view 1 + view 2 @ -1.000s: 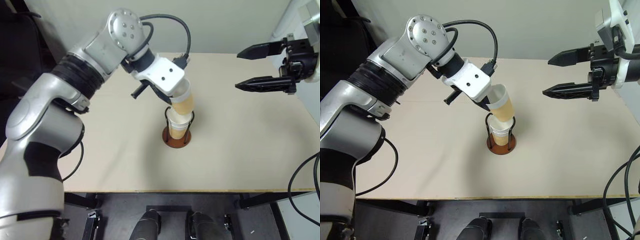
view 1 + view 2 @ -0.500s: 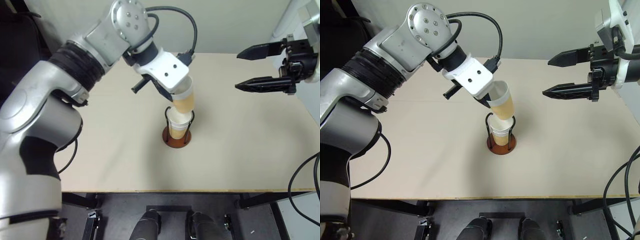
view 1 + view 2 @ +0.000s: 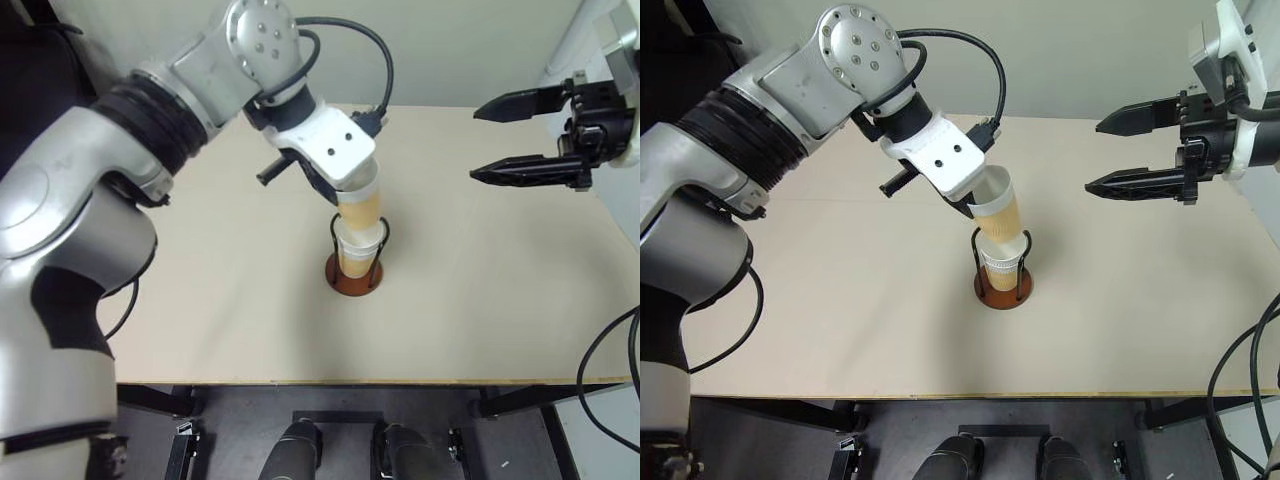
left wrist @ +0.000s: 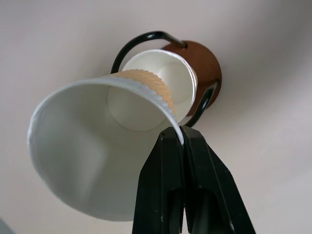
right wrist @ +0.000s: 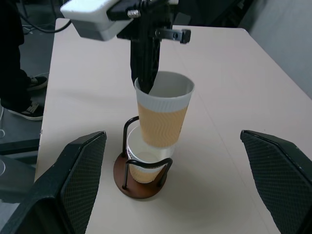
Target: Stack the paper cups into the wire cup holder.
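I will use my left gripper to release the paper cup it holds, now nearly upright over the wire holder, inside the other cup standing in the wire holder [image 3: 359, 241] [image 4: 166, 80].
My left gripper [image 4: 180, 134] is shut on the white rim of a paper cup [image 3: 362, 205] with a tan ribbed band. It holds that cup nearly upright over the wire cup holder [image 3: 352, 281]. The holder has a reddish-brown disc base and black wire loops, and it stands mid-table. Another paper cup [image 5: 146, 161] sits upright inside it. The held cup's bottom hangs at that cup's mouth, and I cannot tell whether they touch. My right gripper [image 3: 475, 141] hovers open and empty over the table's far right side, well away from the holder.
The beige table [image 3: 500, 300] has bare room all around the holder. Its front edge [image 3: 400, 381] is close to me. In the right wrist view a person's leg and shoe [image 5: 22, 85] stand on the floor beside the table's left edge.
The held cup has shifted slightly left over the holder, keeping about the same tilt, and the left arm's elbow has swung up. The right gripper has not moved.
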